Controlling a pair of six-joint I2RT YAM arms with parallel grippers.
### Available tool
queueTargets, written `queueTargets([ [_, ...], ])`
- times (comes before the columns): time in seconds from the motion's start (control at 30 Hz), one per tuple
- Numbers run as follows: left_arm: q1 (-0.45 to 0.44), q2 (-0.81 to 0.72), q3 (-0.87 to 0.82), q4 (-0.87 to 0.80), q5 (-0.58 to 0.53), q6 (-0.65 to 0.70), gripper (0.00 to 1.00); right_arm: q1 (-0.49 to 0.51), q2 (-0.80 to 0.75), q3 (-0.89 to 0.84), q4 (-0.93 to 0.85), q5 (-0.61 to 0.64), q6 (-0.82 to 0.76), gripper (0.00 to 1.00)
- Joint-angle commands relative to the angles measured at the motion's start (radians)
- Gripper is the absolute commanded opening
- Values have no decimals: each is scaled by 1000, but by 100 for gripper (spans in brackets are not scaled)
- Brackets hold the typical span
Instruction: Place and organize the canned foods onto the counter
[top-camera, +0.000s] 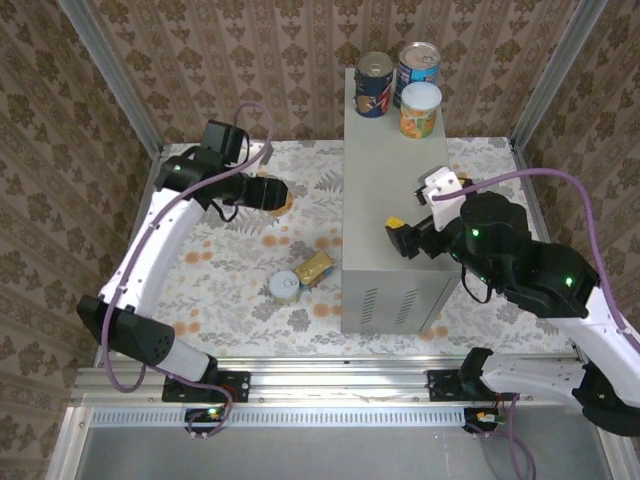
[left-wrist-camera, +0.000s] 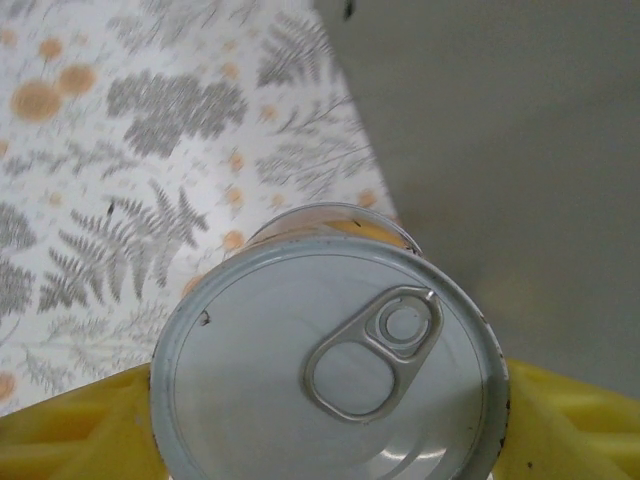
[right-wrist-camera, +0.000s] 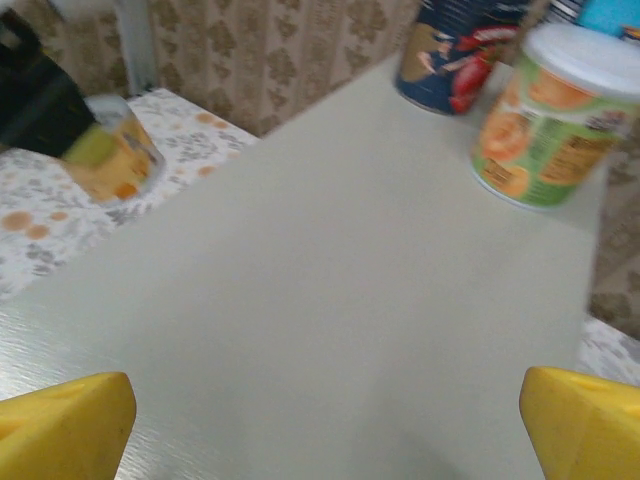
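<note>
The robot's left gripper should release the round orange-labelled can on the bare counter top before the dark blue and red can (top-camera: 371, 184).
My left gripper (top-camera: 282, 196) is shut on a round orange-labelled can (left-wrist-camera: 330, 360) with a silvery pull-tab lid, held above the floral floor just left of the counter (top-camera: 390, 190). Its yellow fingers (left-wrist-camera: 70, 430) flank the lid. That same can (right-wrist-camera: 112, 152) appears left of the counter's edge in the right wrist view. Three cans stand at the counter's far end: a dark blue and red one (top-camera: 374, 85), a blue one (top-camera: 418, 66) and an orange-green one with a white lid (top-camera: 420, 110). My right gripper (top-camera: 404, 238) hovers open over the bare near part of the counter top (right-wrist-camera: 340, 270), nothing between its fingertips (right-wrist-camera: 65, 425).
On the floral floor left of the counter lie a flat gold tin (top-camera: 313, 266) and a round can (top-camera: 286, 287). Patterned walls and metal posts enclose the cell. The counter's vented front (top-camera: 390, 305) faces the arm bases.
</note>
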Motion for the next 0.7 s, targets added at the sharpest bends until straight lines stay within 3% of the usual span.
queueTargets([
  [0.0, -52, 11, 153, -72, 110, 94, 57, -32, -34, -29, -45, 42, 31, 100],
  [0.4, -169, 140, 518, -224, 178, 164, 57, -78, -103, -86, -81, 61, 64, 100],
  [0.67, -256, 250, 701, -311, 152, 199, 57, -79, -130, -100, -83, 66, 68, 100],
])
